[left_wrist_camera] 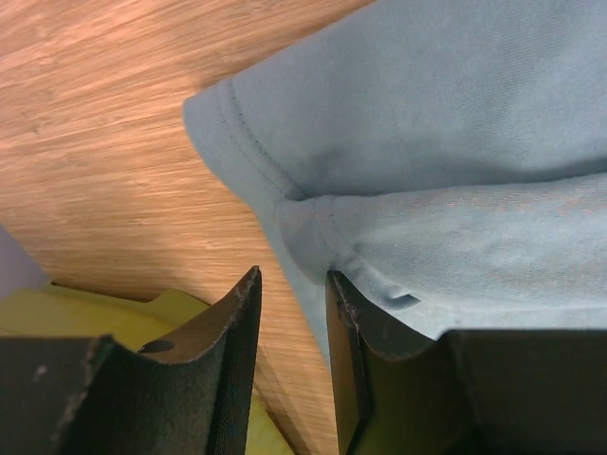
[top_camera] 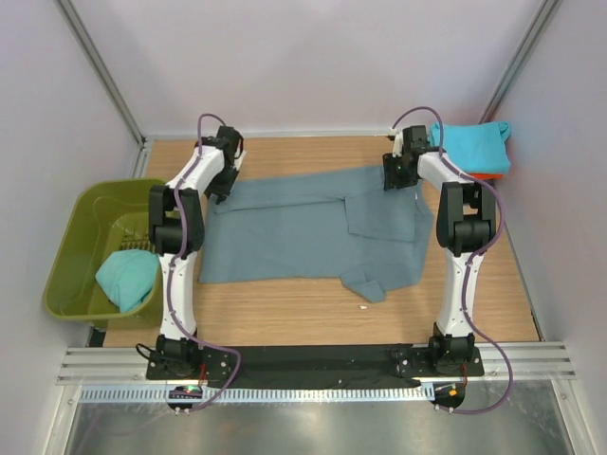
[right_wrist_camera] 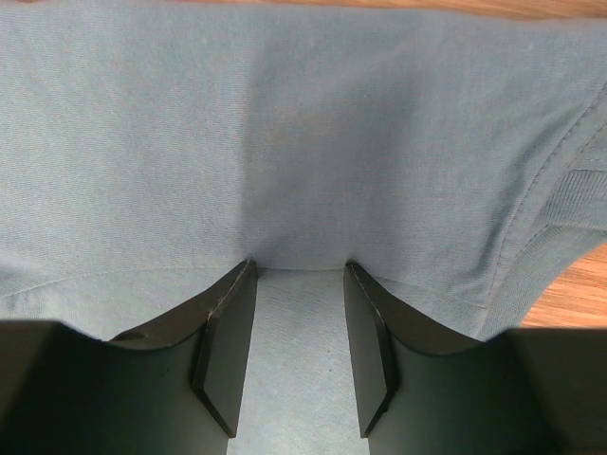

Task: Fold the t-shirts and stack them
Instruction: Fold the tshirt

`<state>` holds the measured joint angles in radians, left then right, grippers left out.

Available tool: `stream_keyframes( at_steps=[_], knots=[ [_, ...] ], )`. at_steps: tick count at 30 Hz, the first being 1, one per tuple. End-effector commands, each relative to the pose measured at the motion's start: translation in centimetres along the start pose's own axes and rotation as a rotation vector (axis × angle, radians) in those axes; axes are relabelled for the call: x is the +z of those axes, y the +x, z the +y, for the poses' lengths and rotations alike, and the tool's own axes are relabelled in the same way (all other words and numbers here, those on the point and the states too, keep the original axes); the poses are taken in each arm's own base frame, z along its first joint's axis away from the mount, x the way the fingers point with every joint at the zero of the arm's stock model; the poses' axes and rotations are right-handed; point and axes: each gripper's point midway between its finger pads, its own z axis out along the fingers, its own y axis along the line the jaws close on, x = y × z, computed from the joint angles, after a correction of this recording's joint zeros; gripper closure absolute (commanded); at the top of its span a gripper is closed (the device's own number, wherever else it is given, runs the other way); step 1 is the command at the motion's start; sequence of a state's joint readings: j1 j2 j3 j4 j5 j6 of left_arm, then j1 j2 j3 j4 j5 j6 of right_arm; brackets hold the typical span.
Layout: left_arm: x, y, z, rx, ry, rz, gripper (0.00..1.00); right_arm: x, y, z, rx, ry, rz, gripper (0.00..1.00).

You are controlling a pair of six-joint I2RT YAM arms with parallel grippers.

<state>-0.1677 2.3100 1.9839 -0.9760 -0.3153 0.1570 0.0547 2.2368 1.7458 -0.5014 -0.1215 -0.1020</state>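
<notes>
The shirt's fold ends beyond the open fingers of my left gripper, so I will move over and pinch the shirt's hemmed edge [left_wrist_camera: 273,213] there before I pull the fold closer.
The large slate blue-grey t-shirt [top_camera: 294,237] lies spread across the wooden table, its right part folded over itself. At the shirt's far left corner is my left gripper [top_camera: 220,190]. In the left wrist view its jaws [left_wrist_camera: 292,275] stand open astride the hemmed edge of the cloth [left_wrist_camera: 427,142], with wood showing in the gap. My right gripper [top_camera: 394,180] is at the shirt's far right edge. There its open jaws [right_wrist_camera: 299,265] press tips-down into the fabric [right_wrist_camera: 285,123], with flat cloth between the fingers. A turquoise t-shirt [top_camera: 126,278] lies in the tub.
The olive-green tub [top_camera: 71,246] stands off the table's left side, and its rim [left_wrist_camera: 95,318] shows under the left fingers. A folded turquoise shirt [top_camera: 469,142] sits on an orange one [top_camera: 488,176] at the back right corner. Walls enclose three sides.
</notes>
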Motion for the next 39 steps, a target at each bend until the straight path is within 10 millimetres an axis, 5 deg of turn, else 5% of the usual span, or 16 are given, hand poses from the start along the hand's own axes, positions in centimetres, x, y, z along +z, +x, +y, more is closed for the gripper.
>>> stream_keyframes(
  at_steps=[1,5,12,20,29,30,33,39],
  knots=[
    [-1.0,-0.9,0.0,-0.028,0.048,-0.029,0.65,-0.1,-1.1,-0.6,-0.004,0.018,-0.027,0.52],
    [-2.8,-0.9,-0.9,-0.059,0.118,-0.054,0.67,-0.3,-1.2,-0.8,-0.011,0.026,-0.032,0.52],
    [-1.3,0.2,-1.3,-0.076,0.169,-0.003,0.73,-0.1,-1.0,-0.8,-0.017,0.031,-0.025,0.52],
    [-1.2,-0.5,-0.4,-0.08,0.142,-0.02,1.0,-0.4,-1.1,-1.5,-0.038,0.062,-0.031,0.52],
    [-2.2,0.4,0.2,-0.072,0.127,-0.021,1.0,-0.4,-1.5,-1.7,-0.045,0.074,-0.04,0.52],
    [-2.8,-0.3,0.5,-0.078,0.123,-0.046,0.98,-0.4,-1.5,-1.7,-0.045,0.074,-0.04,0.52],
    [-3.9,-1.6,1.5,-0.103,0.098,-0.099,0.56,-0.4,-1.5,-1.6,-0.042,0.069,-0.04,0.52],
    [-3.8,-2.8,1.9,-0.097,0.11,-0.114,0.53,-0.5,-1.3,-1.5,-0.041,0.064,-0.034,0.52]
  ],
)
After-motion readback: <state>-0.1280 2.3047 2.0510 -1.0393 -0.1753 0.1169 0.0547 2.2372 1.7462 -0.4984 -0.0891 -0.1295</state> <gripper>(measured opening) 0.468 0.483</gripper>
